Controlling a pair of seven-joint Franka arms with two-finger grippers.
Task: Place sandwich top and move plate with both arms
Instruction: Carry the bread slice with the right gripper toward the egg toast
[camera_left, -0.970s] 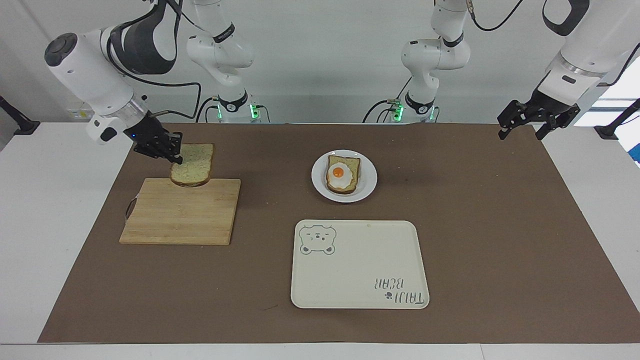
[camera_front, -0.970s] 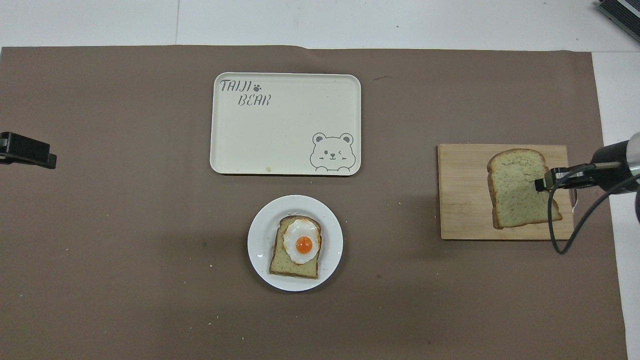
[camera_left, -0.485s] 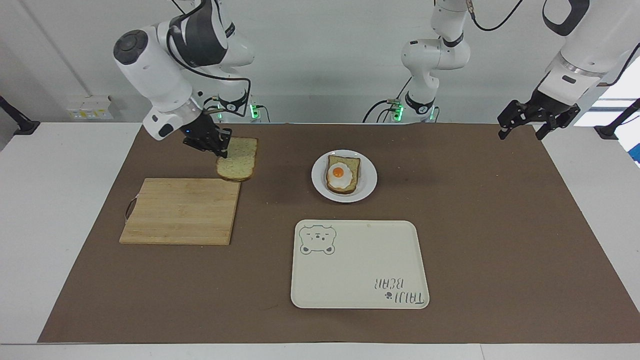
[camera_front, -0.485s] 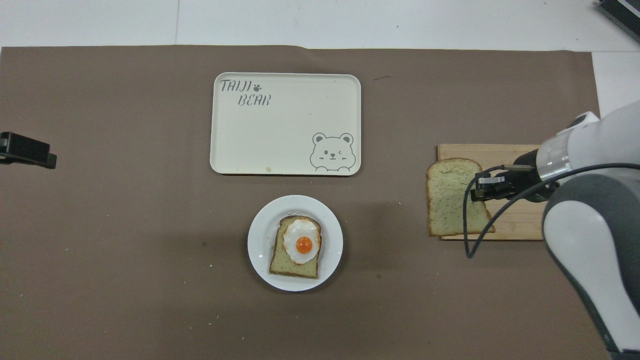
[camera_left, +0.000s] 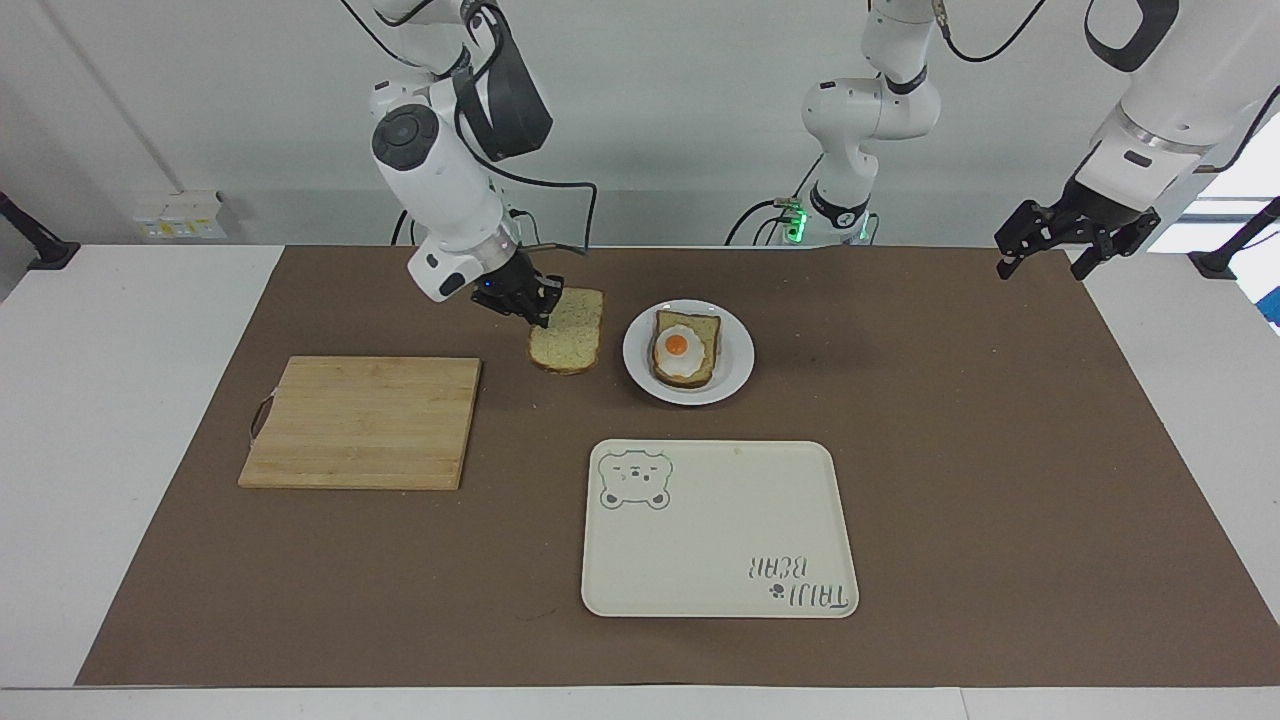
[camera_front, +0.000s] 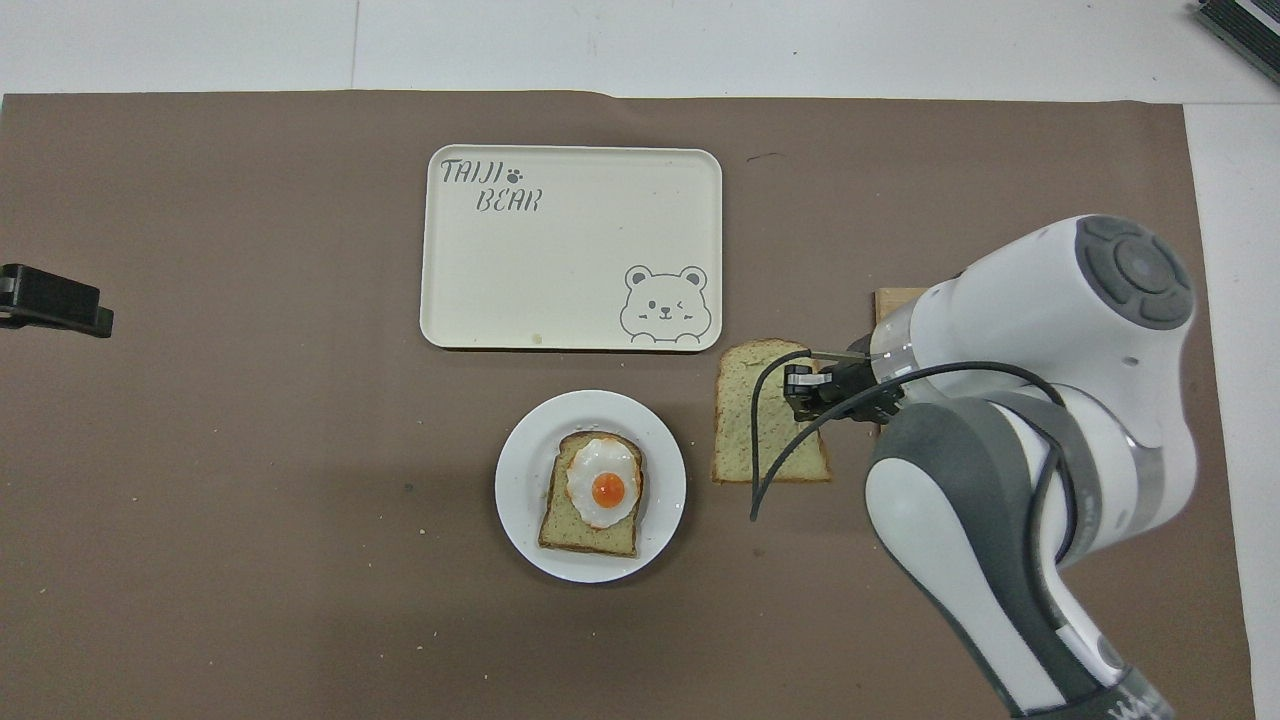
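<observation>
Next, my right gripper lets go of the sandwich top on the fried egg on the small white plate (camera_front: 589, 472).
My right gripper (camera_left: 542, 305) (camera_front: 795, 392) is shut on one edge of the sandwich top (camera_left: 568, 331) (camera_front: 755, 410), a pale speckled slice with a brown crust. The slice hangs flat in the air over the brown mat, between the cutting board and the plate. The small white plate (camera_left: 735, 345) (camera_front: 520, 470) rests mid-table and carries a bread slice with a fried egg (camera_left: 686, 350) (camera_front: 598, 490). My left gripper (camera_left: 1045, 255) (camera_front: 55, 305) waits open in the air over the mat's corner at the left arm's end.
A wooden cutting board (camera_left: 362, 422) (camera_front: 893, 298) lies bare at the right arm's end, mostly hidden by my right arm in the overhead view. A cream bear tray (camera_left: 718, 528) (camera_front: 572, 248) lies farther from the robots than the plate. The white lower parts of my own two arms (camera_left: 862, 120) stand at the table's edge.
My right arm has carried the sandwich top sideways off the cutting board to a spot just beside the plate. The left arm has not moved.
</observation>
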